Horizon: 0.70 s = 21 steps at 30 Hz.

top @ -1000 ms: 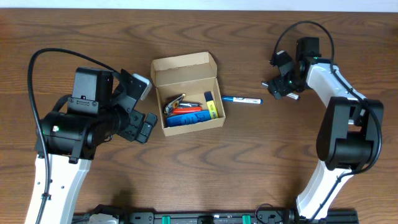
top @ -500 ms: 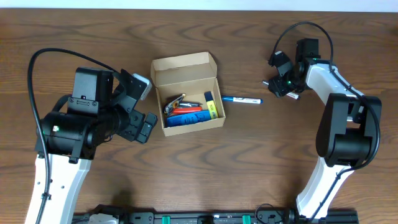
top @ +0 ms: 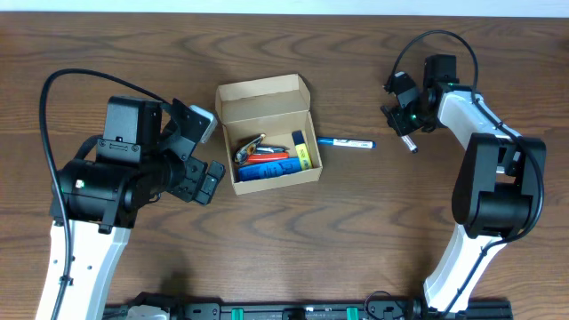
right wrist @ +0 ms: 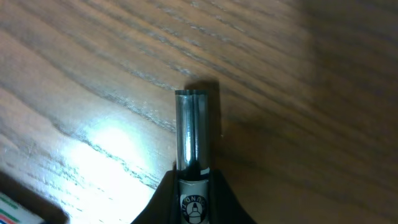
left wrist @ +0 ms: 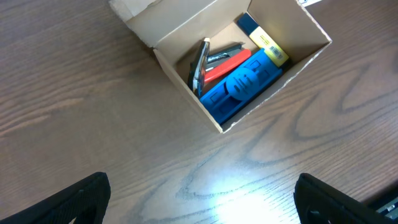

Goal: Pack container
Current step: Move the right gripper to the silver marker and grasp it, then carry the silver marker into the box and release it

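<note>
My right gripper is to let go of the silver marker in the container point(top: 268, 136), setting it free between the metal clip and the lid flap.
The container point(top: 267, 133) is a tan cardboard box with its lid flap open, standing left of centre; in the left wrist view the container point(left wrist: 186, 25) holds a blue block, a red pen, a short yellow stick and a metal clip. A white pen with a blue cap point(top: 347, 142) lies on the table just right of it. My right gripper point(top: 404, 124) at the far right is shut on a silver marker point(right wrist: 191, 130), whose grey cap sticks out beyond the fingers point(right wrist: 168, 205). My left gripper point(left wrist: 205, 208) hovers open beside the box's left front corner, holding nothing.
The wood table point(top: 338, 222) carries nothing else near the arms. The left arm's bulky body point(top: 116, 173) stands close to the box's left side. A white and green object edge point(right wrist: 15, 211) shows at the right wrist view's lower left corner.
My right gripper has closed its jaws on the silver marker, which now points down and right from the fingers. The left arm, the box and the white pen have not moved.
</note>
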### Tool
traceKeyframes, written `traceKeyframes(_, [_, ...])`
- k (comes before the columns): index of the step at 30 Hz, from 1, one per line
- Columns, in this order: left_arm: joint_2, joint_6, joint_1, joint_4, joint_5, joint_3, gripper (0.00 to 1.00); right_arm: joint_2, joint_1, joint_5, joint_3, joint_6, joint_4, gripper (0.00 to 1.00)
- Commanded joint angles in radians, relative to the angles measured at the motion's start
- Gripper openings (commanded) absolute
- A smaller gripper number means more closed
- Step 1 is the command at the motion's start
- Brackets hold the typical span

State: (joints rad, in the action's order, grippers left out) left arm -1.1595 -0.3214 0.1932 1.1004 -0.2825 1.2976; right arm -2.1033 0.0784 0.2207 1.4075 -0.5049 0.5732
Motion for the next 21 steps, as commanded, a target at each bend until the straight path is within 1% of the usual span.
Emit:
traceKeyframes(1, [-0.003, -0.012, -0.003, 0.004, -0.006, 0.013, 0.95, -0.030, 0.013, -0.007, 0.000, 0.099, 0.011, 0.01])
traceKeyframes(5, [-0.003, -0.012, -0.003, 0.004, -0.006, 0.013, 0.95, 0.010, 0.012, -0.007, 0.026, 0.216, 0.072, 0.01])
traceKeyframes(7, [-0.003, -0.012, -0.003, 0.003, -0.006, 0.013, 0.95, 0.056, 0.006, -0.006, 0.055, 0.257, 0.130, 0.01])
traceKeyframes(13, [-0.003, -0.012, -0.003, 0.004, -0.006, 0.013, 0.95, 0.219, -0.046, -0.002, 0.121, 0.266, 0.254, 0.01])
traceKeyframes(18, [-0.003, -0.012, -0.003, 0.004, -0.006, 0.013, 0.95, 0.391, -0.133, -0.002, 0.126, 0.298, 0.254, 0.09])
traceKeyframes(19, [-0.003, -0.012, -0.003, 0.004, -0.006, 0.013, 0.95, 0.422, -0.156, -0.002, 0.126, 0.311, 0.254, 0.06])
traceKeyframes(20, [-0.003, -0.012, -0.003, 0.004, -0.006, 0.013, 0.95, 0.450, -0.176, 0.002, 0.126, 0.310, 0.254, 0.01])
traceKeyframes(21, [-0.003, -0.012, -0.003, 0.003, -0.006, 0.013, 0.95, 0.472, -0.198, 0.010, 0.126, 0.310, 0.254, 0.01])
